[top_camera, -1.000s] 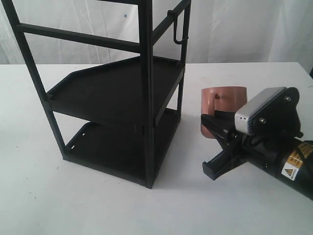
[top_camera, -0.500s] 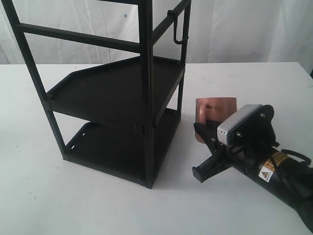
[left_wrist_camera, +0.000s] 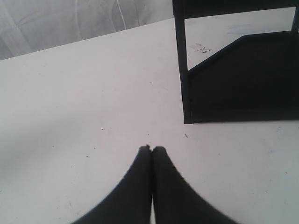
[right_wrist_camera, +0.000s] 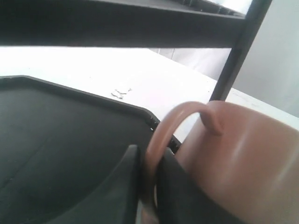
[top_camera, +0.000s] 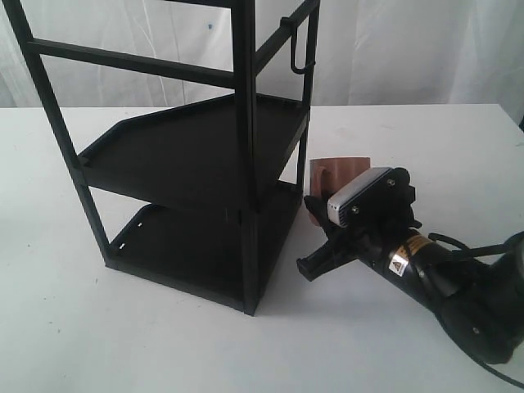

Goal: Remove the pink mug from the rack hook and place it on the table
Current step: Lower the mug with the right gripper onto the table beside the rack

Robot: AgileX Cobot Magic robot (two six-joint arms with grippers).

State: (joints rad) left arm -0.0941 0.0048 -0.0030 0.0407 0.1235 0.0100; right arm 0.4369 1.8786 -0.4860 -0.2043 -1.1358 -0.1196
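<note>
My right gripper is to let go of the pink mug on the white table (top_camera: pixel 350 223), close beside the lower tray of the rack.
The pink mug (top_camera: pixel 341 171) (right_wrist_camera: pixel 243 158) is off the rack hook (top_camera: pixel 301 54), which hangs bare high on the black rack (top_camera: pixel 246 164). The mug sits low over the white table (top_camera: pixel 123 344), close beside the rack's lower tray. My right gripper (top_camera: pixel 313 231) (right_wrist_camera: pixel 148 156) is shut on its loop handle (right_wrist_camera: pixel 173 119), one finger on each side. The gripper hides the mug's base, so contact with the table cannot be told. My left gripper (left_wrist_camera: pixel 152 149) is shut on nothing, above bare table near a rack post (left_wrist_camera: pixel 183 70); it is out of the exterior view.
The rack's two tray shelves (top_camera: pixel 188 147) and upright bars stand immediately left of the mug. The rack's lower tray (right_wrist_camera: pixel 56 135) fills much of the right wrist view. White curtains (top_camera: pixel 393 49) close the back.
My right gripper has carried the mug leftward and lower, from open table towards the rack's lower tray. The mug looks darker and more hidden behind the wrist.
</note>
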